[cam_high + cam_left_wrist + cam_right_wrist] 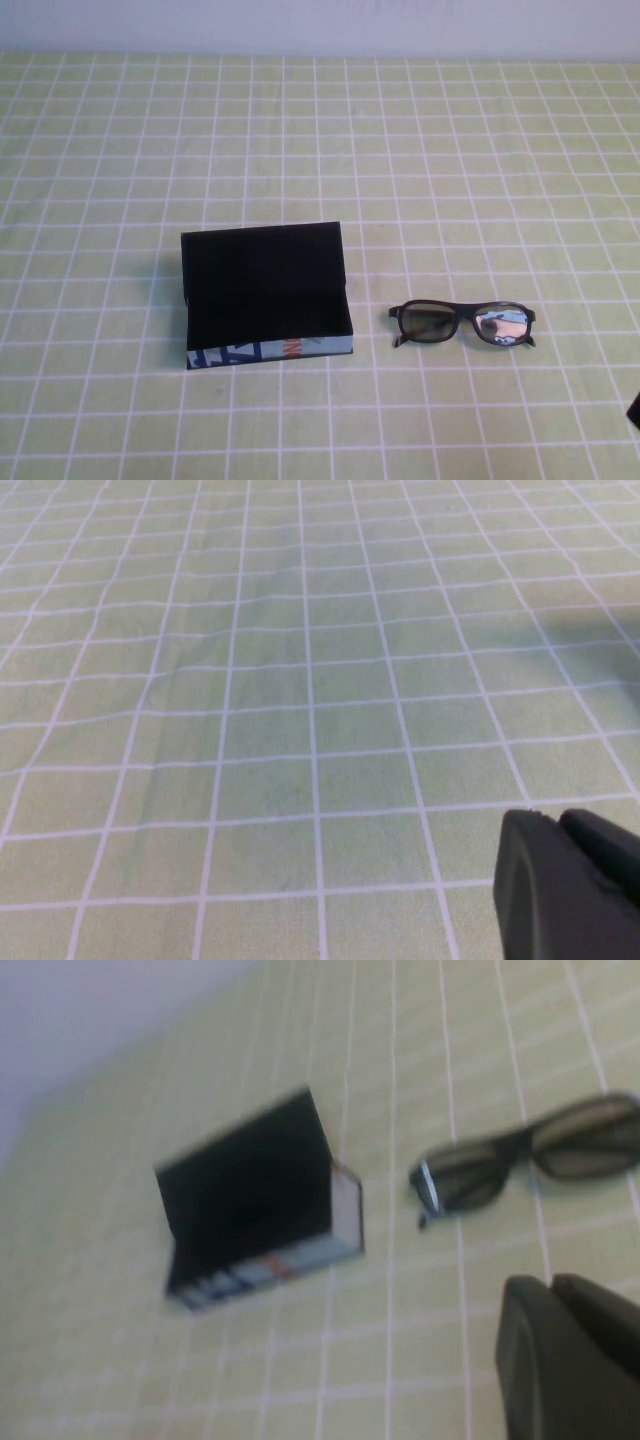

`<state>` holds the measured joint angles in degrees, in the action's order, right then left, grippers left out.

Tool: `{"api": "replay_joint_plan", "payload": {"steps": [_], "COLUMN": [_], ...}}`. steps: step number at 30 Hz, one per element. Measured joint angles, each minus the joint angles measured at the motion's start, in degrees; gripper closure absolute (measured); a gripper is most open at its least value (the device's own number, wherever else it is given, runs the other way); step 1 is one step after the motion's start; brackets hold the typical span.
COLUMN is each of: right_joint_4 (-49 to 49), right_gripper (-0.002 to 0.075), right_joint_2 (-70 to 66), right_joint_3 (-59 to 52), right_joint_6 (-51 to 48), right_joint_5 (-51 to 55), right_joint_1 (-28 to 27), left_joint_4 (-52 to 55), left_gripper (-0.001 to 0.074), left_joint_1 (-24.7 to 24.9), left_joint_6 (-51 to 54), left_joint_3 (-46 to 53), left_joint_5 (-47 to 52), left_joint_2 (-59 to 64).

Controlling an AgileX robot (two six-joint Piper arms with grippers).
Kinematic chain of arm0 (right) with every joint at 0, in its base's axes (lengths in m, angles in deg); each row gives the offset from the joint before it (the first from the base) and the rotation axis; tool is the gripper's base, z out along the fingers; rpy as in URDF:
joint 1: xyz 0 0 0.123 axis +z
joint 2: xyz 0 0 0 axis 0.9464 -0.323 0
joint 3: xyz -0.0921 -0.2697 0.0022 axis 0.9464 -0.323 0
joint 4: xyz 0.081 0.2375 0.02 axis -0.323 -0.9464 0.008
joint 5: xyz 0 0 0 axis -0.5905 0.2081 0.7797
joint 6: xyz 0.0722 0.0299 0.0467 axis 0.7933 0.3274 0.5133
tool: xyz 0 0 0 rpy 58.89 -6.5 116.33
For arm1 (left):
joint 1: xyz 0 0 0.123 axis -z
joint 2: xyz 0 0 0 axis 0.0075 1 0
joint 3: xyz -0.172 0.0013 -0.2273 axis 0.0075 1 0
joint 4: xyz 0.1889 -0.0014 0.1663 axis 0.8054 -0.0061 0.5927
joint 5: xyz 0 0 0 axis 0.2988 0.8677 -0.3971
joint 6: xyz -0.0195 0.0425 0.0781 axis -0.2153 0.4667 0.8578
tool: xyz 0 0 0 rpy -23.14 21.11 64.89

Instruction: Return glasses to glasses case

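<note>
The robot's right gripper will next move to the bridge of the glasses [467, 311] [515, 1144], between the two lenses, and close there.
The glasses case [268, 300] is a black box that stands open left of the table's middle, its lid raised at the back and its blue, white and orange printed side facing me. The black glasses [462, 323] lie on the cloth to its right, apart from it, lenses toward me. The right wrist view shows the case [255, 1200] and the glasses [530, 1160] ahead of my right gripper [553, 1282], which is shut and empty. Only a dark sliver of it [634, 410] shows at the high view's right edge. My left gripper [558, 818] is shut and empty over bare cloth, out of the high view.
A green cloth with a white grid [320, 150] covers the whole table. A pale wall [320, 20] runs along the far edge.
</note>
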<state>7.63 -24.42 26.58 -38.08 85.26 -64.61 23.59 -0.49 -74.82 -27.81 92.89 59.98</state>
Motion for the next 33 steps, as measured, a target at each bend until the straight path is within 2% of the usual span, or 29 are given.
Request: {"api": "replay_joint_plan", "payload": {"steps": [4, 10, 15, 22, 25, 33], "right_joint_4": [9.0, 15.3, 20.7, 27.6, 30.1, 38.0], "right_gripper": [0.0737, 0.0737, 0.0737, 0.0737, 0.0737, 0.0717], "right_joint_2": [-14.2, -30.5, -39.6, -56.3, -64.2, -78.9], "right_joint_3": [9.8, 19.4, 24.5, 38.4, 46.4, 61.6], "right_joint_6": [-1.2, -8.1, -12.5, -21.2, -25.0, -37.1], "right_joint_5": [15.1, 27.1, 29.2, 28.7, 30.0, 34.9], "right_joint_1": [0.0, 0.0, 2.3, 16.6, 20.7, 21.5], "left_joint_4": [0.0, 0.0, 0.0, 0.0, 0.0, 0.0], "left_gripper": [0.0737, 0.0737, 0.0737, 0.0737, 0.0737, 0.0737], "left_joint_1": [0.0, 0.0, 0.0, 0.0, 0.0, 0.0], "left_joint_6": [0.0, 0.0, 0.0, 0.0, 0.0, 0.0], "left_joint_3": [0.0, 0.0, 0.0, 0.0, 0.0, 0.0], "left_joint_5": [0.0, 0.0, 0.0, 0.0, 0.0, 0.0], "left_joint_2": [0.0, 0.0, 0.0, 0.0, 0.0, 0.0]}}
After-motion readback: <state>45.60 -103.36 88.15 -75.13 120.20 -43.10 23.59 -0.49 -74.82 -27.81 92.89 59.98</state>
